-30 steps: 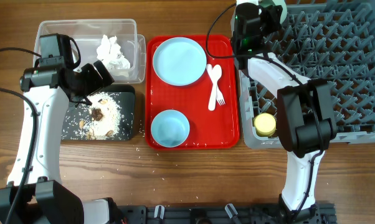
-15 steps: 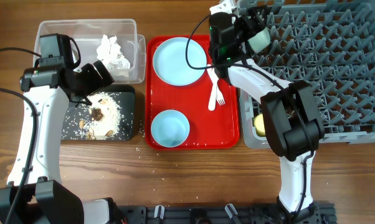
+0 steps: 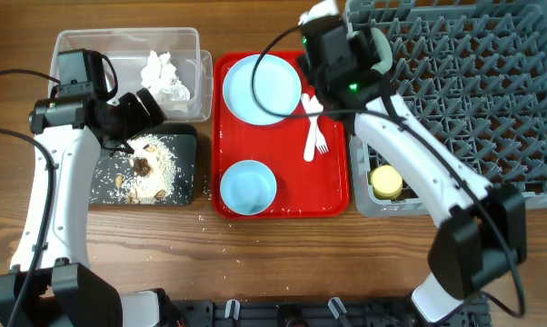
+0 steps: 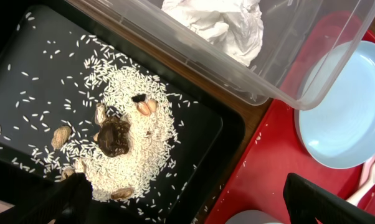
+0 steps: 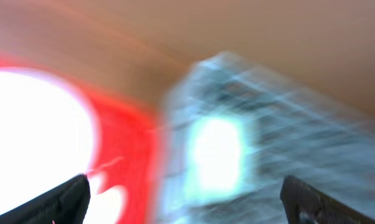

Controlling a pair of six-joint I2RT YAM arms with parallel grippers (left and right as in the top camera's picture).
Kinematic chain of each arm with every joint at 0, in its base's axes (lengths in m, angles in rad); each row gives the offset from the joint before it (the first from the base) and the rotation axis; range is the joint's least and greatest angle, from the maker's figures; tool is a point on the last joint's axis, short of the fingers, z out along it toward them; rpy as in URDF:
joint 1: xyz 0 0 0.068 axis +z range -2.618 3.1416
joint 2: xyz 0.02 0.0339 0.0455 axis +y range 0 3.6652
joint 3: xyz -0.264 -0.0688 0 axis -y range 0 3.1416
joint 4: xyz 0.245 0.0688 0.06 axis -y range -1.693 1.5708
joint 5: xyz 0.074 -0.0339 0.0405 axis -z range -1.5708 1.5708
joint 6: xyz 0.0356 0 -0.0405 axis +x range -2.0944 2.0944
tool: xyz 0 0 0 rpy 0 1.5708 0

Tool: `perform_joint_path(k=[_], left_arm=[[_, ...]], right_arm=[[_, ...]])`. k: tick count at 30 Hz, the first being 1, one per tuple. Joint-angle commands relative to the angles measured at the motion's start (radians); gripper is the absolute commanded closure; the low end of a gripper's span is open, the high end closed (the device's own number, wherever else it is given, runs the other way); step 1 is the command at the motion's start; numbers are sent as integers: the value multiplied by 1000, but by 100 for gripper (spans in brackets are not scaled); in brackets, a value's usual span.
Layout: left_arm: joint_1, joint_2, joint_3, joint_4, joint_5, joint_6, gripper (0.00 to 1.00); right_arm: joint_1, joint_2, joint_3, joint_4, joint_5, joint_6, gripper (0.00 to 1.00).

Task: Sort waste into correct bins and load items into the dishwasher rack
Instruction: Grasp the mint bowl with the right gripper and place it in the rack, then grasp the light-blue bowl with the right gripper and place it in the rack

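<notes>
Next, I grab the rim of the blue bowl (image 3: 274, 183) with my right gripper, on the side toward the dishwasher rack.
The pale green bowl (image 3: 379, 50) sits in the grey dishwasher rack (image 3: 473, 100) at its far left edge. My right gripper (image 3: 342, 64) hovers beside it, over the far right corner of the red tray; its wrist view is blurred, but the jaws stand wide open around nothing (image 5: 187, 202). A yellow cup (image 3: 386, 182) stands in the rack's near left corner. The blue plate (image 3: 262, 88), blue bowl (image 3: 248, 186) and the white fork and spoon (image 3: 313, 123) lie on the red tray. My left gripper (image 3: 146, 113) hangs open and empty (image 4: 194, 208) over the black tray (image 3: 187, 136), which holds rice scraps (image 4: 131, 137).
A crumpled napkin (image 3: 164, 77) lies in the clear box (image 3: 83, 45) behind the black tray. The red tray (image 3: 333, 182) fills the gap between bins and rack. Rice grains are scattered on the wood in front of the trays (image 3: 205, 218).
The right arm swung left and nearer from the rack's far edge. The pale green bowl came down with it and now rests in the rack. The left arm has not moved.
</notes>
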Motion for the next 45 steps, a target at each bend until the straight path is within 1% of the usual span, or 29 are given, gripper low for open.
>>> perform_joint_path(k=[1,2,3,5,6,7,10,11,12,13,14,17,20,21,22,23,26,27,30,32,33,35,36,37,38,40,45], left_arm=[[6,-1,10,2,-6,5,0],[6,-1,10,2,-6,5,0],[6,-1,10,2,-6,5,0],[6,-1,10,2,-6,5,0],[6,-1,10,2,-6,5,0],[6,-1,10,2,-6,5,0],[6,-1,10,2,-6,5,0],[6,-1,10,2,-6,5,0],[6,-1,10,2,-6,5,1],[6,-1,10,2,-6,5,0],[6,-1,10,2,-6,5,0],[6,-1,10,2,-6,5,0],[6,-1,10,2,-6,5,0],[6,-1,10,2,-6,5,0],[6,-1,10,2,-6,5,0],[6,-1,10,2,-6,5,0],[6,-1,10,2,-6,5,0],[6,-1,10,2,-6,5,0],[6,-1,10,2,-6,5,0],[6,-1,10,2,-6,5,0],[6,-1,10,2,-6,5,0],[6,-1,10,2,-6,5,0],[6,-1,10,2,-6,5,0],[6,-1,10,2,-6,5,0],[6,-1,10,2,-6,5,0],[6,-1,10,2,-6,5,0],[6,-1,10,2,-6,5,0]], right_arm=[[10,-17,-32,-93,-657,463,1],[19,-8,-58,-94,-681,510,3],[53,3,-139,-93,-677,552,9],[72,9,-192,-85,-676,566,13],[90,15,-251,-75,-652,619,19],[100,17,-283,-67,-625,645,22],[114,17,-348,-31,-622,684,31],[115,17,-352,-29,-633,684,35],[116,17,-352,-29,-645,684,43],[116,17,-352,-30,-655,684,46],[124,30,-353,-28,-658,689,52],[144,89,-351,-2,-742,679,58],[142,96,-348,1,-746,682,65],[142,96,-348,1,-746,683,71],[142,96,-348,1,-747,684,85],[142,96,-348,0,-747,687,96],[132,79,-323,-31,-721,686,96],[125,60,-307,-70,-671,681,96],[71,-70,-204,-281,-355,661,96],[32,-139,-143,-369,-172,657,96],[6,-181,-116,-402,-37,664,96],[-38,-254,-107,-415,259,629,96],[-58,-272,-107,-415,440,587,96],[-71,-268,-107,-411,581,530,96],[-80,-256,-107,-401,664,481,96],[-97,-211,-108,-347,782,323,96],[-108,-35,-108,-60,992,-54,96]])
